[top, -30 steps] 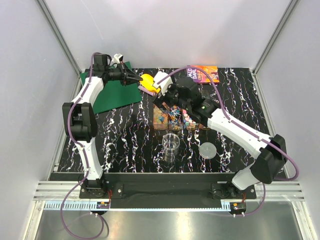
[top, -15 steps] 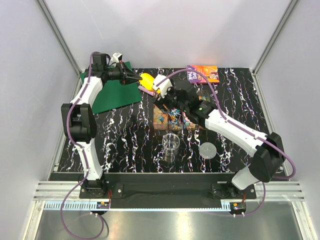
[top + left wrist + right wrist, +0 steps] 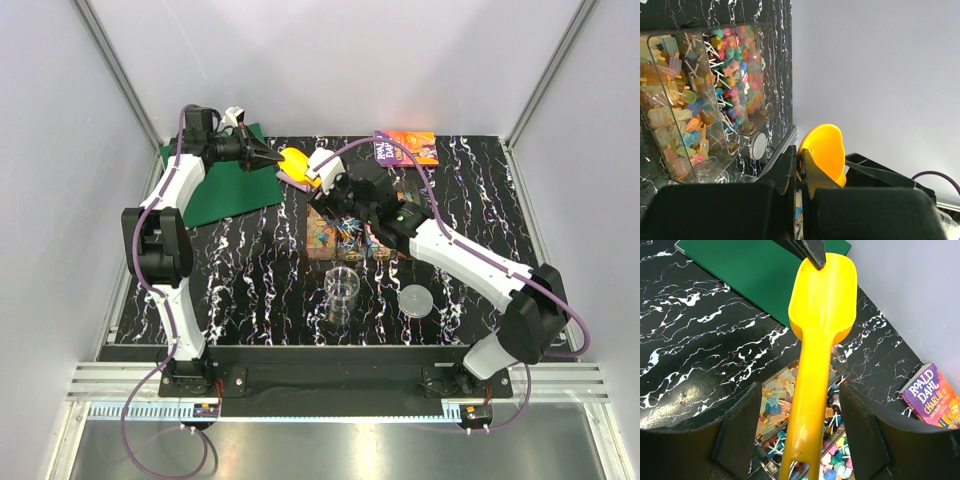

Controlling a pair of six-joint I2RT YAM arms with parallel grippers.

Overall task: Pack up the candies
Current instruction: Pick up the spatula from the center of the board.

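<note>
The left gripper holds the scoop by its bowl, which is the wrong end for scooping, so the robot's right gripper should move in and take the scoop's handle (image 3: 811, 390).
The candies (image 3: 774, 390) are small multicoloured sweets, many on sticks, in a clear compartmented box (image 3: 345, 236), also visible as candies (image 3: 695, 107) in the left wrist view. Above the box's far end a yellow scoop (image 3: 293, 162) hangs in the air. My left gripper (image 3: 799, 161) is shut on the rim of the scoop (image 3: 824, 149) bowl; its tip (image 3: 812, 251) pinches the far edge. My right gripper (image 3: 801, 407) is open, its jaws standing either side of the scoop handle (image 3: 810, 375) with a gap on each side.
A clear plastic cup (image 3: 342, 290) stands in front of the box, with a round lid (image 3: 416, 300) to its right. A green mat (image 3: 225, 188) lies at the back left. A book (image 3: 408, 147) lies at the back right.
My right gripper has come down at the scoop's handle and its jaws have narrowed around it. The left gripper has kept holding the scoop in place.
</note>
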